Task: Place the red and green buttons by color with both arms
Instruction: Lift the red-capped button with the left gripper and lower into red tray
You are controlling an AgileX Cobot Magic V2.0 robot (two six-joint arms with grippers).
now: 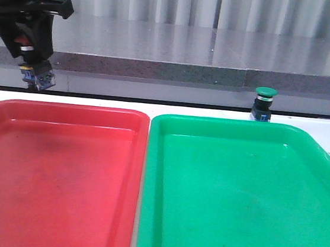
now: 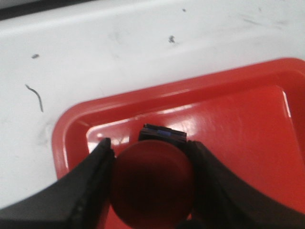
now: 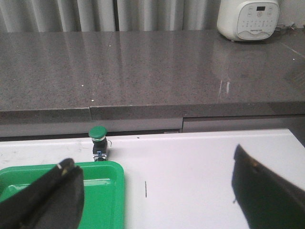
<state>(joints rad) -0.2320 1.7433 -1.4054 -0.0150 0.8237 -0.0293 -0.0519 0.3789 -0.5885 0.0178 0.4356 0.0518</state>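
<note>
Next, my left gripper sets the red button upright on the middle of the red tray's bare bottom point(image 1: 35, 178). The button now hangs above the tray's back corner.
My left gripper point(image 1: 33, 64) hangs at the far left, above the back left corner of the red tray point(image 1: 52, 170), shut on the red button point(image 2: 152, 183). The dark red cap fills the space between the two black fingers, and the button's black and blue base point(image 1: 39, 77) sticks out below the claw. The green button point(image 1: 264, 103) stands upright on the white table just behind the green tray point(image 1: 240, 197). In the right wrist view the green button point(image 3: 98, 142) stands past the green tray's corner point(image 3: 102, 191), and my right gripper point(image 3: 157, 176) is open and empty, well short of it.
A grey stone counter point(image 1: 191, 49) runs along behind the table. A white appliance point(image 3: 248, 19) stands on it at the far right. White table point(image 3: 190, 171) lies to the right of the green tray.
</note>
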